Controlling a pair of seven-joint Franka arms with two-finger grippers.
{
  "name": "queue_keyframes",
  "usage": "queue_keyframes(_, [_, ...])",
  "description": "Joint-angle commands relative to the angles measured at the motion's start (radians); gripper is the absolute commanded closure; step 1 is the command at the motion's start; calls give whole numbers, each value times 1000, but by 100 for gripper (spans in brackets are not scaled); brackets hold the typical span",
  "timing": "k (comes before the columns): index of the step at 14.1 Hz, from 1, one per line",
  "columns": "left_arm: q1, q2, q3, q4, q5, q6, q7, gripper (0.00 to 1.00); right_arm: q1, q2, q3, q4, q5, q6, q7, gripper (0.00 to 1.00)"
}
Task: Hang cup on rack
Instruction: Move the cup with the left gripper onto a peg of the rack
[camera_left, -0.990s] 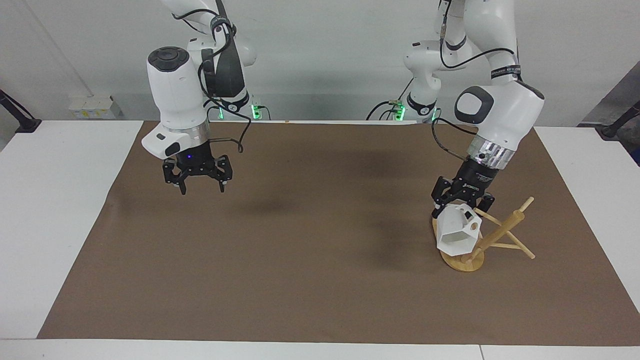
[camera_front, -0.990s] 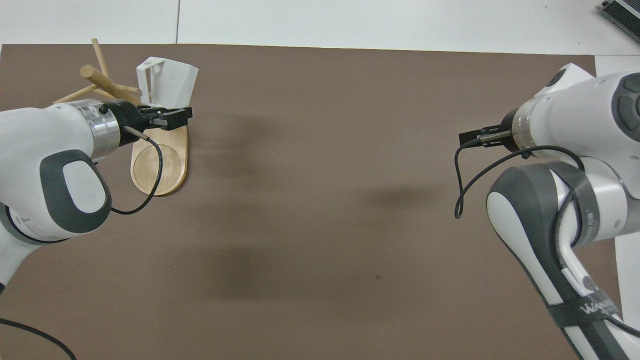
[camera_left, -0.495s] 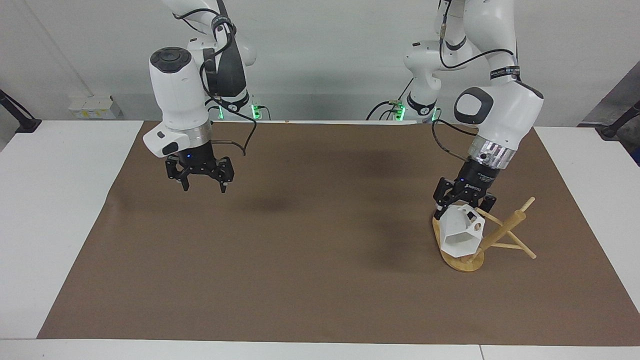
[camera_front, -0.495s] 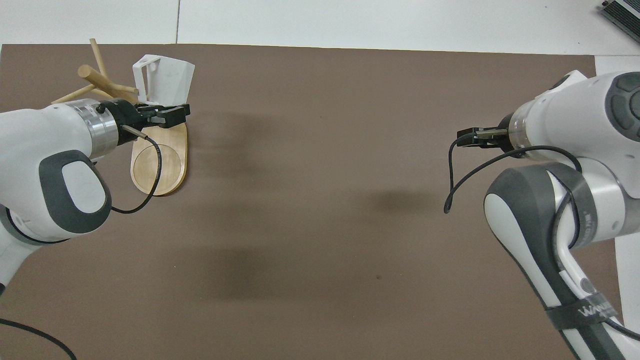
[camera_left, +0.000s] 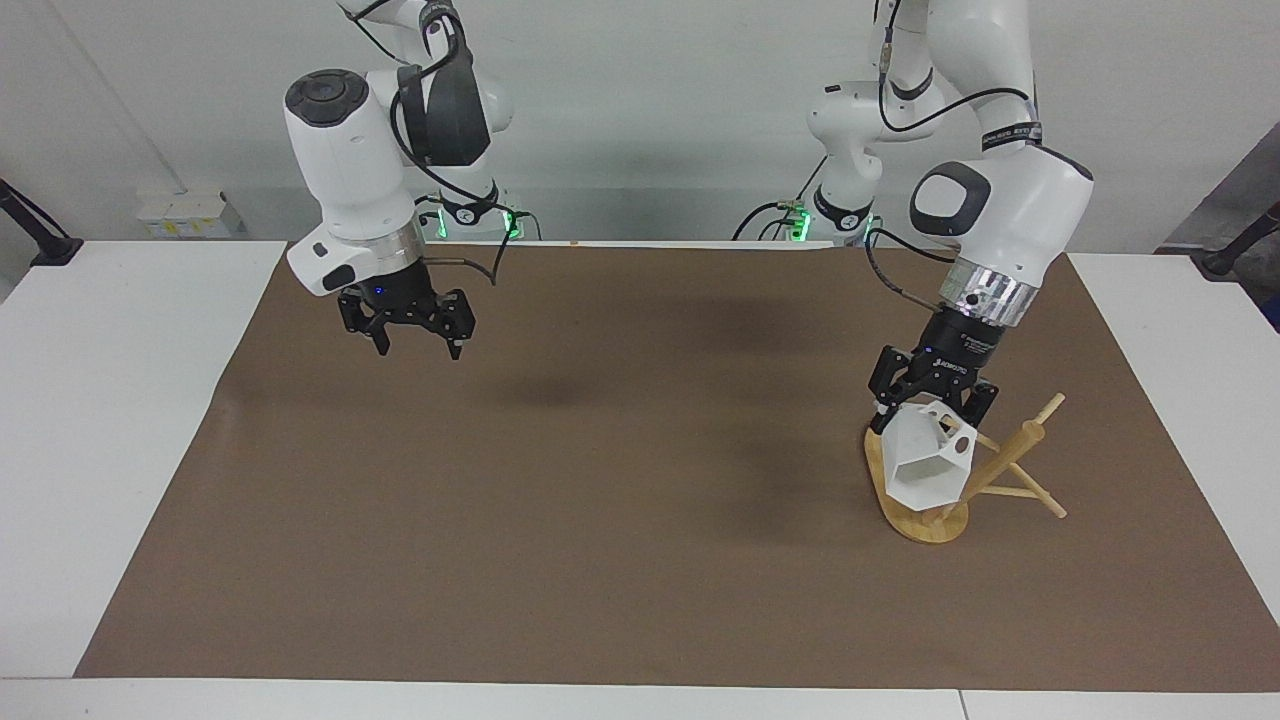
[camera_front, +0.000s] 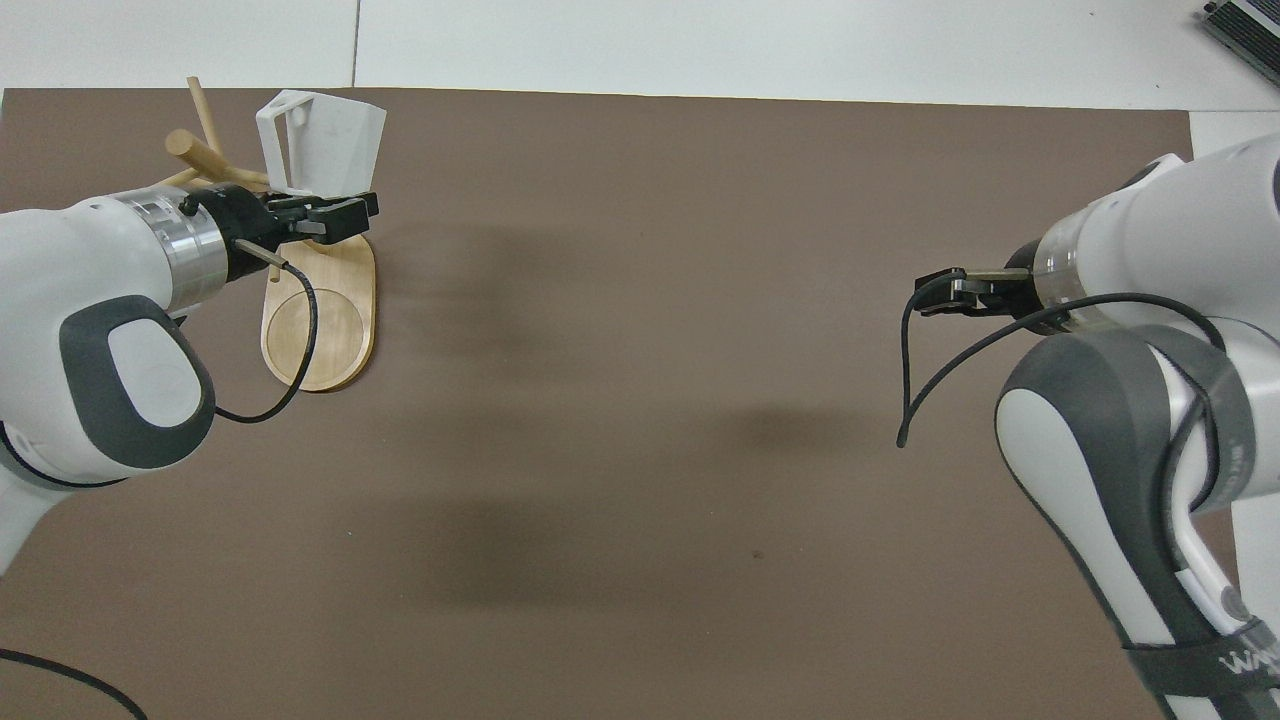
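Note:
Next, my left gripper lets go of the white cup on the thin peg pointing from the post (camera_front: 288, 198) toward the oval base.
The white faceted cup (camera_left: 925, 462) hangs tilted on its side over the rack's oval base (camera_left: 912, 520), its handle turned toward the post. My left gripper (camera_left: 926, 408) is shut on the cup's bottom end from above. The bamboo rack's post (camera_left: 1008, 460) slants toward the left arm's end of the table, with thin pegs sticking out. From overhead, the cup (camera_front: 330, 140) sits beside the post (camera_front: 205, 152), and the left gripper (camera_front: 338, 210) is over the base (camera_front: 330, 345). My right gripper (camera_left: 412, 345) hangs open and holds nothing, over the brown mat at the right arm's end.
A brown mat (camera_left: 620, 520) covers the middle of the white table (camera_left: 110, 420). A loose black cable (camera_front: 915, 380) droops from the right wrist.
The left gripper has carried the cup a little higher and closer to the post. The right gripper has risen and drawn back toward the robots.

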Motion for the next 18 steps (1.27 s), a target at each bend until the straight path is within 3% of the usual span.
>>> queue_keyframes(1, [0, -9, -5, 7, 38, -12, -229, 100, -13, -4, 6, 5, 49, -17, 4, 0])
queue_keyframes(8, [27, -17, -4, -14, 36, -17, -218, 100, -15, -4, 6, 2, 50, -9, -11, 0])
queue_keyframes(18, [49, -54, -2, -120, 36, 11, -211, 100, -16, -6, 6, 0, 50, -3, -13, 0])
